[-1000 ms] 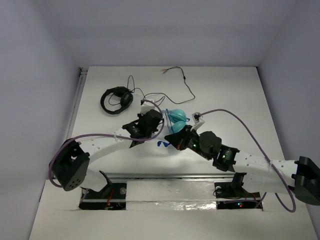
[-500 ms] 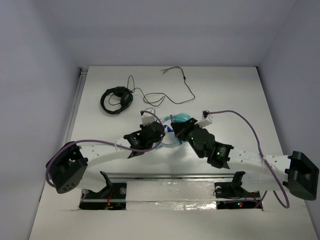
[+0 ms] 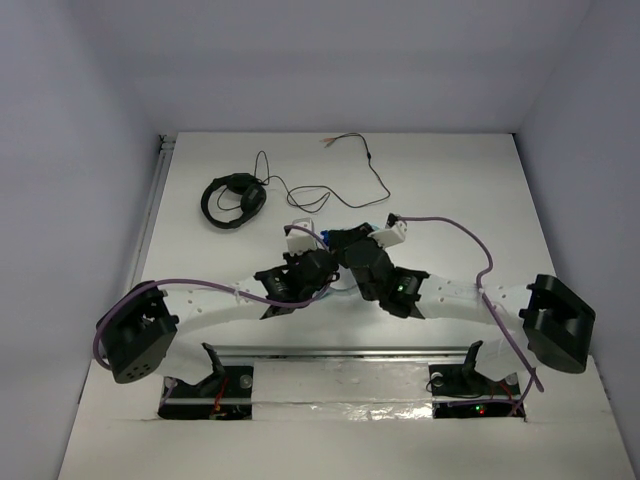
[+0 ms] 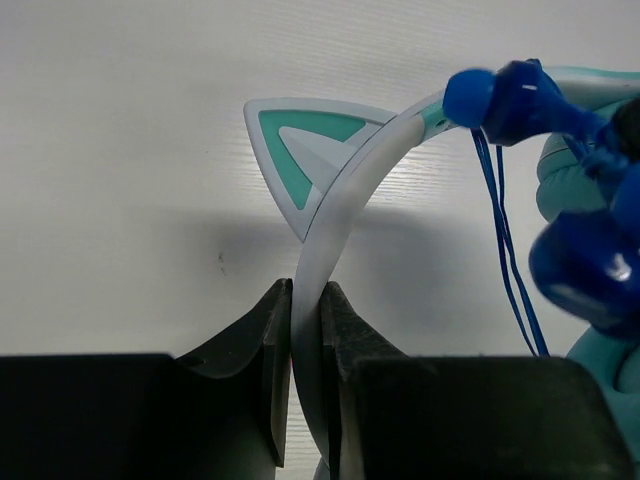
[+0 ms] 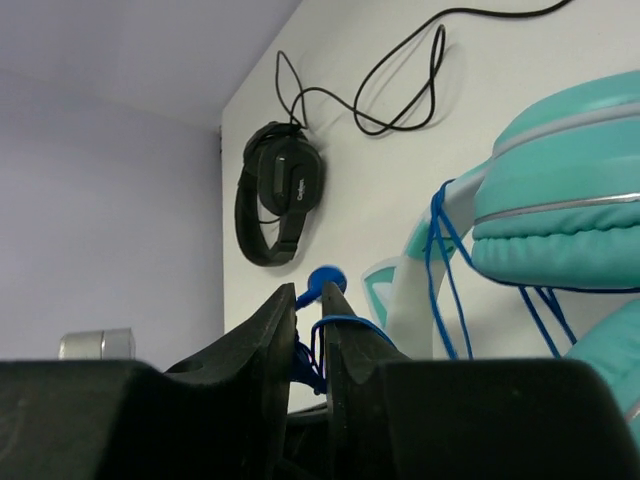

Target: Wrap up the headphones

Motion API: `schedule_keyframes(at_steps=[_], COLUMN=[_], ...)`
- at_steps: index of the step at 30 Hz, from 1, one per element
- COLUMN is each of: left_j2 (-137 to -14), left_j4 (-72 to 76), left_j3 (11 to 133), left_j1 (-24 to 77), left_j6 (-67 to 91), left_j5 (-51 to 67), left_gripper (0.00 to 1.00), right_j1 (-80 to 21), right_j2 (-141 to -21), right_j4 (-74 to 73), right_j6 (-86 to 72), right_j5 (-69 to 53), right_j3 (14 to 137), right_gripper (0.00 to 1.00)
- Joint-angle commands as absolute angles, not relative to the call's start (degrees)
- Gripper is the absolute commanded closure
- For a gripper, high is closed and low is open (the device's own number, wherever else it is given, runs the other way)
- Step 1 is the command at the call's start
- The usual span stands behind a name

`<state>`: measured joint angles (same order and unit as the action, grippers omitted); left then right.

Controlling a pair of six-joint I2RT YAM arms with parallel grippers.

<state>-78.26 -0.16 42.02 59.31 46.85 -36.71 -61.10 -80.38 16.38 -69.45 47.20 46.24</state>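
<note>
The robot's left gripper should release the teal headphones on the white table [image 3: 342,264] in front of the black cable.
The headphones [image 5: 560,200] have teal ear cups and a pale headband [image 4: 350,190] with a teal cat ear [image 4: 300,140]. My left gripper [image 4: 307,300] is shut on the headband, holding it edge-up over the table. Several turns of the thin blue cable [image 5: 440,270] run round the band beside the ear cup. My right gripper [image 5: 310,300] stands a narrow gap open. Loose loops of the cable lie between its fingers, and the blue plug [image 5: 325,280] sits at their tips. In the top view both grippers [image 3: 330,258] meet mid-table and cover most of the headphones.
Black headphones [image 3: 233,200] lie at the back left of the white table [image 3: 470,200]. Their black cable [image 3: 350,170] snakes towards the back centre. The purple hoses of both arms arch over the near half of the table.
My right arm has swung towards the back over the headphones, carrying the blue cable. Its jaws, shut a second ago, now stand slightly apart. My left gripper keeps its hold on the headband.
</note>
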Motion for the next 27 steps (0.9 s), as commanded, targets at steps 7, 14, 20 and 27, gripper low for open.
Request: schedule_keyframes(at_steps=[7, 14, 20, 27], left_j2=[-78.1, -77.6, -76.2, -74.4], left_j4=[-4.3, -6.0, -5.8, -6.2], left_j3=[46.1, 47.6, 47.0, 47.6], left_j1=[60.6, 60.6, 60.6, 60.6], left_j6=[46.2, 45.5, 45.2, 43.4], left_j5=[-34.3, -30.9, -29.4, -30.4], left_gripper=[1.00, 1.00, 1.00, 1.00], right_j1=[-56.7, -53.3, -49.9, -47.4], right_j2=[-86.7, -88.9, -89.6, -82.9], right_j4=[14.2, 12.1, 12.4, 13.3], right_j6=[-74.2, -71.5, -68.6, -59.6], right_j5=[48.3, 43.9, 40.8, 41.9], right_j3=[55.5, 58.5, 58.4, 54.9], right_gripper=[0.63, 0.44, 0.45, 0.48])
